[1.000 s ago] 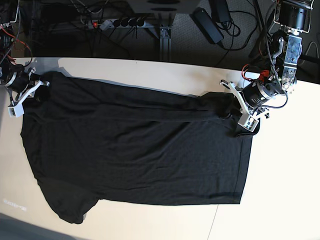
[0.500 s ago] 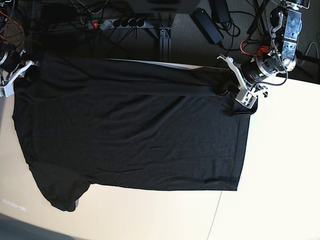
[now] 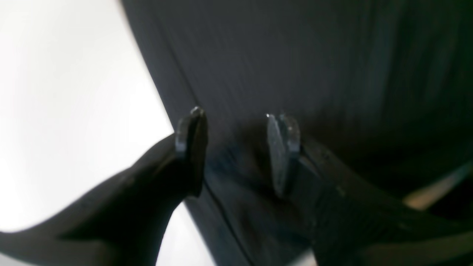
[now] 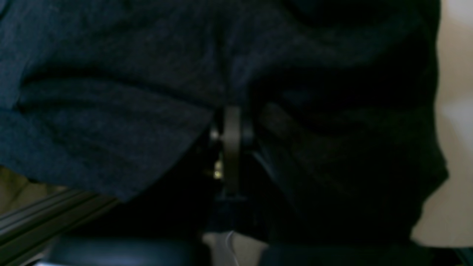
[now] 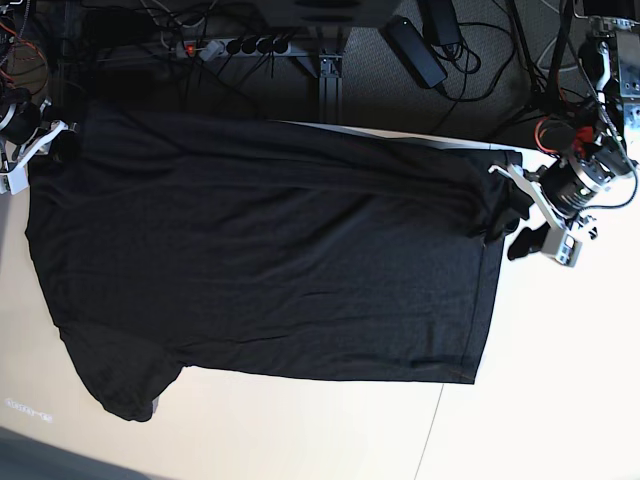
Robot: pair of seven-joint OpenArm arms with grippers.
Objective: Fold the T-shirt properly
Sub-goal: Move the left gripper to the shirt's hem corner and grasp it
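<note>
The black T-shirt will stay lying on the pale table (image 5: 36, 126) when my right gripper rises and opens next, since its closed fingers have no cloth between them.
The black T-shirt (image 5: 270, 270) lies spread across the pale table (image 5: 300, 430), plain side up with no print showing. Its far edge reaches the table's back edge, and a sleeve (image 5: 125, 385) lies at the near left. My right gripper (image 5: 22, 160) is at the far left corner and is shut over the shirt's fabric, with the cloth held between its fingers (image 4: 231, 136). My left gripper (image 5: 518, 225) is just off the shirt's far right corner. In the left wrist view (image 3: 236, 147) its fingers (image 3: 190, 147) stand apart over the fabric (image 3: 314, 55), holding nothing.
Beyond the table's back edge are a power strip (image 5: 235, 45), a black adapter (image 5: 415, 50), loose cables and a metal frame post (image 5: 328, 70). Bare tabletop lies to the right of the shirt (image 5: 570, 350) and along the front.
My left gripper has let go of the shirt's far right corner and moved right, off the fabric. Earlier both arms drew the shirt toward the back edge. The right gripper has moved a little, still shut.
</note>
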